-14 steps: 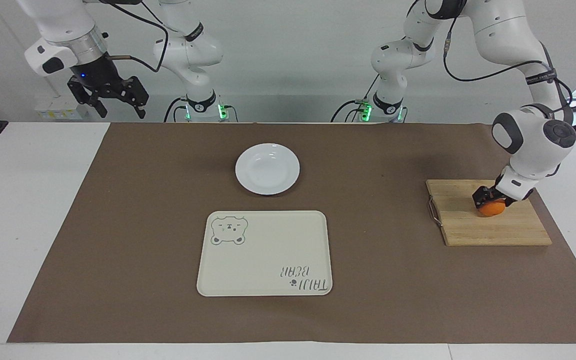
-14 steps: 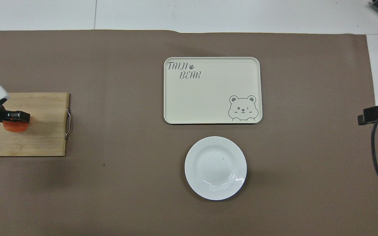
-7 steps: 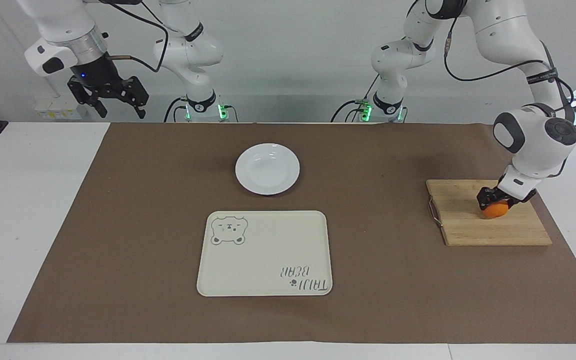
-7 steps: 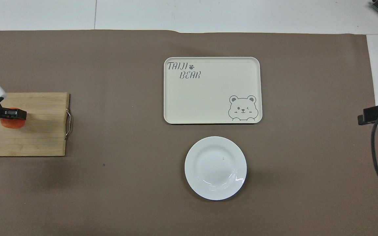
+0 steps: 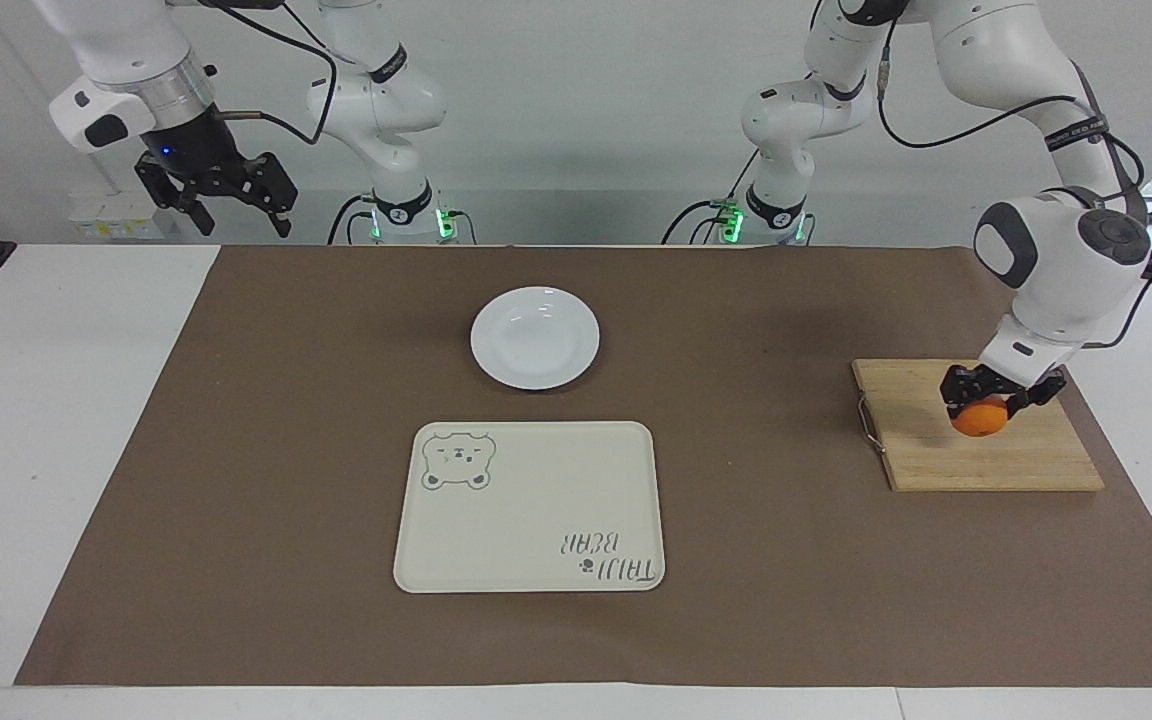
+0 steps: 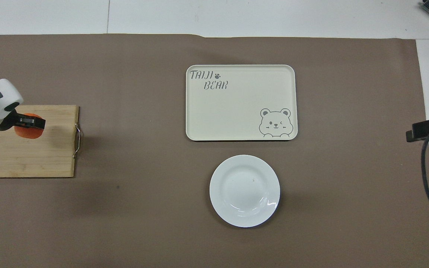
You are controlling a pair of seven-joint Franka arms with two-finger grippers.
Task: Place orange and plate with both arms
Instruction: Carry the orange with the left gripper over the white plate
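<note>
My left gripper is to let go of the orange in the middle of the white plate [image 6: 247, 191].
My left gripper [image 5: 988, 402] [image 6: 28, 123] is shut on the orange [image 5: 979, 417] [image 6: 28, 128], holding it just above the wooden cutting board [image 5: 976, 455] [image 6: 28, 156] at the left arm's end of the table. The white plate [image 5: 534, 337] [image 6: 244, 190] lies bare on the brown mat, mid-table, nearer to the robots than the tray. My right gripper [image 5: 234, 208] hangs open high over the table's edge at the right arm's end, holding nothing; in the overhead view only a black part of the right gripper [image 6: 427, 128] shows.
A cream rectangular tray [image 5: 528, 506] [image 6: 241, 102] with a bear print lies farther from the robots than the plate. The cutting board has a metal handle [image 5: 868, 424] [image 6: 77, 140] on its side toward the table's middle. A brown mat [image 5: 286, 450] covers most of the table.
The left gripper closed on the orange and lifted it slightly off the board, shifting a little toward the table's middle. The right arm barely moved.
</note>
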